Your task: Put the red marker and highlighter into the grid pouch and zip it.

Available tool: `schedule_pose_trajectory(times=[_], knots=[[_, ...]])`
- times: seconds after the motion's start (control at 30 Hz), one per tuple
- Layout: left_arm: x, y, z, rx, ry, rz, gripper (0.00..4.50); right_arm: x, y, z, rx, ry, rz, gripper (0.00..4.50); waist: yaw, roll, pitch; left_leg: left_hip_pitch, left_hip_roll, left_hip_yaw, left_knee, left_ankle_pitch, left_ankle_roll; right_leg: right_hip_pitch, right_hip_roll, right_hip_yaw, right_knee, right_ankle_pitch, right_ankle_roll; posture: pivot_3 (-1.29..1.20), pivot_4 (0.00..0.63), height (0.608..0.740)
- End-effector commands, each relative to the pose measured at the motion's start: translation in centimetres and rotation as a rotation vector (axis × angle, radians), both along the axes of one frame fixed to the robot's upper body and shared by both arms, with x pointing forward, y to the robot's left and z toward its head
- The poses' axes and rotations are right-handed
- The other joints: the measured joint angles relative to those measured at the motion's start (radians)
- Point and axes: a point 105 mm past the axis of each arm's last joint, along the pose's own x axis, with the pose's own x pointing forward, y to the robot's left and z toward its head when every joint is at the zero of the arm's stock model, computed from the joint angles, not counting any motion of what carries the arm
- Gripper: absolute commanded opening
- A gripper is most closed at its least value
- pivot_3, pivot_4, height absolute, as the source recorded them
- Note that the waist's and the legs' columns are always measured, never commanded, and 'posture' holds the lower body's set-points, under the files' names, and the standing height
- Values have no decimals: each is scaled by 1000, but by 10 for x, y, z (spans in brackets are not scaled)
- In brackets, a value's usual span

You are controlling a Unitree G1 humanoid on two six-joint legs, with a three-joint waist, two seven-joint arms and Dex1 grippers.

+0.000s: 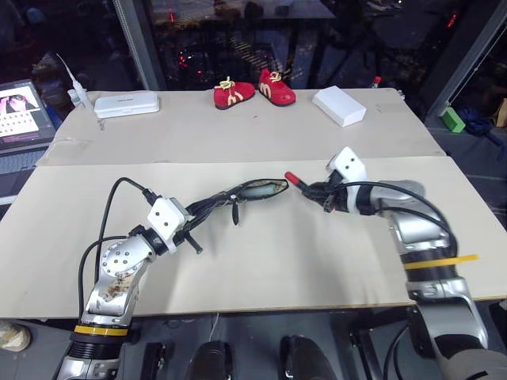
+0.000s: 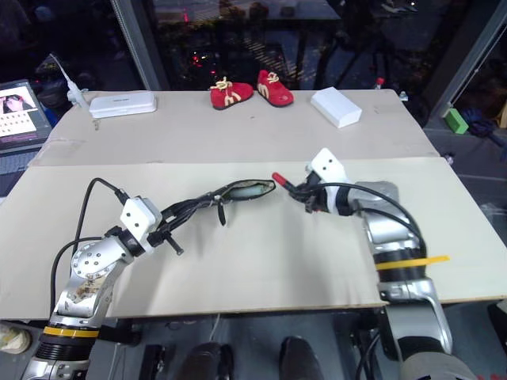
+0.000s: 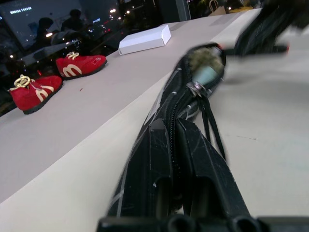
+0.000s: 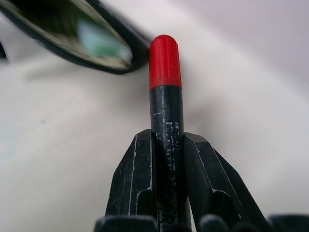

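Note:
Next, my right gripper releases the red marker next to the pale green highlighter [image 1: 254,189] [image 4: 99,41] inside the opening of the grid pouch.
My left gripper [image 1: 204,210] is shut on one end of the grid pouch [image 1: 255,190] and holds it up off the table, its open mouth turned toward the right arm. Inside that mouth lies the pale green highlighter [image 4: 99,38], which is also in the left wrist view [image 3: 208,75]. My right gripper [image 1: 318,191] is shut on the black barrel of the red marker [image 4: 165,63]. The marker's red cap [image 1: 291,179] points at the pouch's open end and sits just beside its rim. The zipper's cord pull [image 3: 208,121] hangs down from the slider.
At the back of the table [image 1: 261,261] stand a pair of small red shoes [image 1: 253,91], a white box [image 1: 339,105] and a white case [image 1: 127,103]. A laptop [image 1: 20,119] sits at the far left. A green block [image 1: 453,119] lies off the table's right edge.

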Motion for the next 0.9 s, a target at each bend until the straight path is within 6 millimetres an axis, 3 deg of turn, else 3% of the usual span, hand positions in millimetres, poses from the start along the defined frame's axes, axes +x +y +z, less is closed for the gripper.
schedule_pose_trajectory(times=[0.03,0.17,0.33,0.47,0.9], knots=[[-3,-1,9,-8,-40,-7,0,-9,7,18,50,-62,15,454,-3,0,0,1,0,0,0,0,0,1,1,0,0,0,0,0,150,740],[-6,0,8,-9,-37,1,0,-24,15,9,2,-27,93,454,3,0,0,1,0,1,0,0,0,1,1,0,0,-1,-1,0,150,740],[-6,1,8,-10,-38,7,0,-4,14,-5,-195,-105,7,454,2,0,0,1,-1,2,0,0,0,1,0,0,-1,0,-1,0,150,740],[-6,1,8,-10,-39,9,0,8,18,-4,-311,-197,-19,454,2,0,0,1,-1,2,0,0,0,1,0,0,0,-1,-1,0,150,740],[-3,1,8,-9,-36,4,0,7,52,-9,-574,-381,157,454,0,0,0,0,-1,2,0,0,0,1,0,0,-1,-1,0,0,150,740]])
